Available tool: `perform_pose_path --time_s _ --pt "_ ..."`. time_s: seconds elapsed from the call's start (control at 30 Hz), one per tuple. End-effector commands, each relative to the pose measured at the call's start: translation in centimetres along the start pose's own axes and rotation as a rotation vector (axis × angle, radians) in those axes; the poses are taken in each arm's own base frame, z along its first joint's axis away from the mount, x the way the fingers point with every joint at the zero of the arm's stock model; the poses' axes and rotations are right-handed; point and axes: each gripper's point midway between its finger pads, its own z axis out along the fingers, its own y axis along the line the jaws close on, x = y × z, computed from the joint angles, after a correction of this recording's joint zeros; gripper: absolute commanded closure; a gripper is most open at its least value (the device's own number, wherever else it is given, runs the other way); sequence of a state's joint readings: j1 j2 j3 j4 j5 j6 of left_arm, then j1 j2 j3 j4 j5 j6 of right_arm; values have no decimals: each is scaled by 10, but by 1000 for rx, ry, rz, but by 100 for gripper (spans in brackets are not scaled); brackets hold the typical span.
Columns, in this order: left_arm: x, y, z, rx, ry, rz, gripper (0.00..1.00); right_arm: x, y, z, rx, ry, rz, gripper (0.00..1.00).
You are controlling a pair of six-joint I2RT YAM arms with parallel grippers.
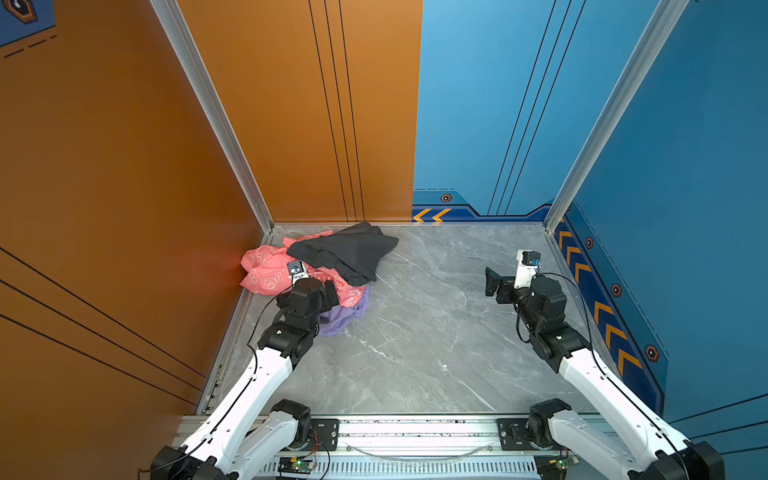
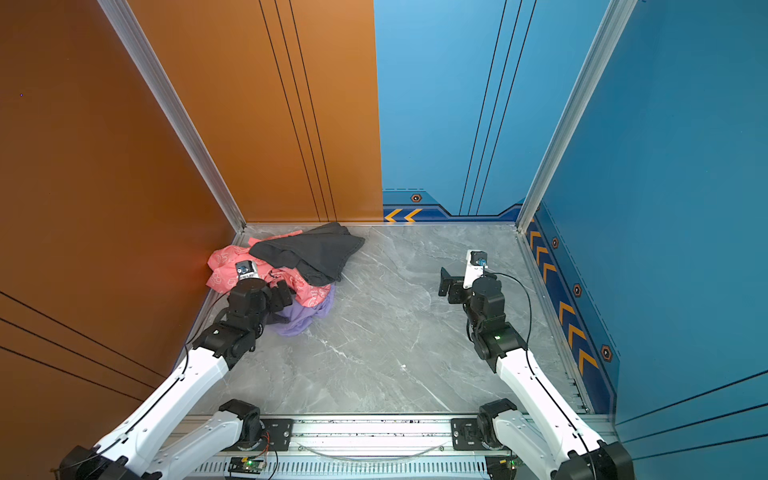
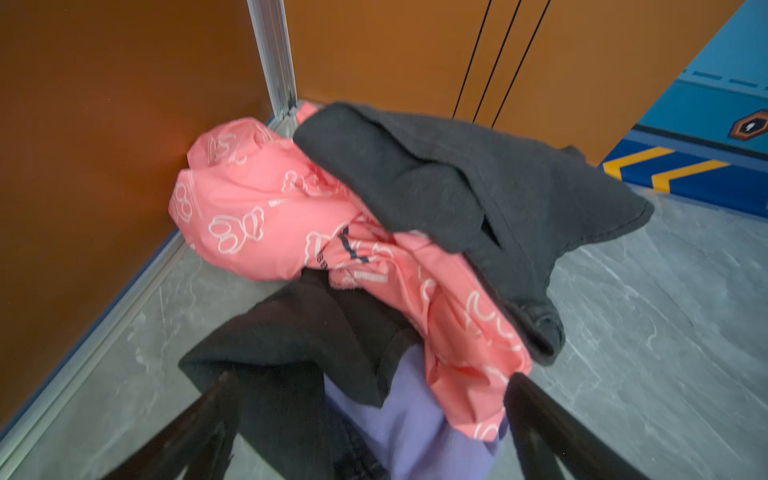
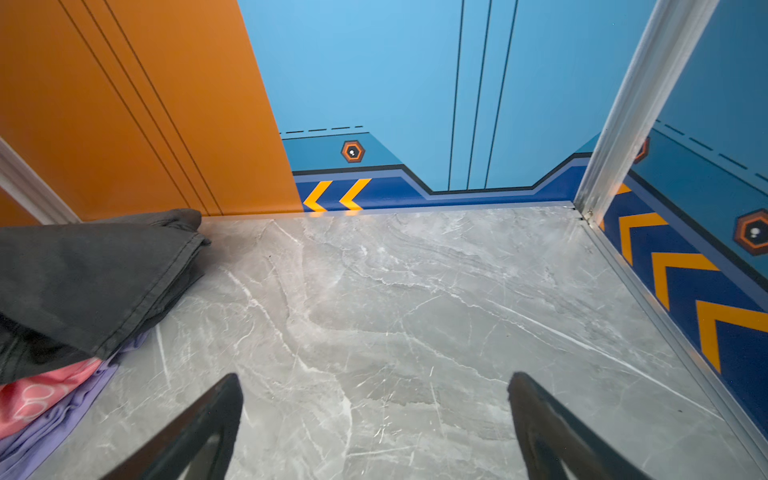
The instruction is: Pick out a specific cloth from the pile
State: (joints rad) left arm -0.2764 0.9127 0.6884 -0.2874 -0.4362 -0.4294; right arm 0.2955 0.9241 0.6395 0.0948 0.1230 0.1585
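Next, the left gripper closes on the lavender cloth's near edge (image 1: 347,321) (image 3: 465,457), just beside the hanging corner of the coral-pink cloth.
The pile lies in the far left corner of the table: a coral-pink printed cloth (image 1: 268,270) with a dark grey cloth (image 1: 349,251) draped over it. The lavender cloth (image 1: 347,318) (image 2: 305,320) pokes out from under the pile's near edge. My left gripper (image 3: 372,379) hangs open just above that edge. Its fingers (image 3: 536,411) straddle lavender fabric (image 3: 415,424), a dark grey fold (image 3: 286,353) and a pink flap, gripping nothing. My right gripper (image 4: 374,380) (image 1: 496,286) is open over bare marble on the right, far from the pile.
The orange side wall (image 1: 124,187) and the aluminium corner post (image 1: 232,137) stand right behind the pile. The grey marble tabletop (image 1: 415,332) stretches to the right, ending at the blue wall with yellow chevrons (image 1: 598,303). A metal rail (image 1: 415,432) runs along the front.
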Motion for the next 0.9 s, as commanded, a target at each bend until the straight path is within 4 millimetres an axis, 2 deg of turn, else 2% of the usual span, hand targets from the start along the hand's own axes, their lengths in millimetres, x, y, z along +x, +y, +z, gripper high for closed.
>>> perform_pose_path --time_s 0.0,0.1,0.23,0.33,0.37,0.47,0.87 --pt "58 7 -2 18 237 -82 2 6 17 -10 -57 74 -4 0" --pt "71 2 1 38 282 -67 5 6 27 -14 -88 87 -20 0" --pt "78 -5 4 32 305 -8 11 8 34 -18 -107 106 -31 0" --pt "81 -13 8 30 320 49 12 10 34 -20 -106 117 -39 0" --pt "82 -14 9 26 325 66 17 10 34 -20 -104 119 -39 0" --pt "86 -21 12 26 346 131 24 12 33 -22 -103 129 -43 0" --pt "101 -53 23 29 416 445 33 13 29 -31 -94 122 -29 0"
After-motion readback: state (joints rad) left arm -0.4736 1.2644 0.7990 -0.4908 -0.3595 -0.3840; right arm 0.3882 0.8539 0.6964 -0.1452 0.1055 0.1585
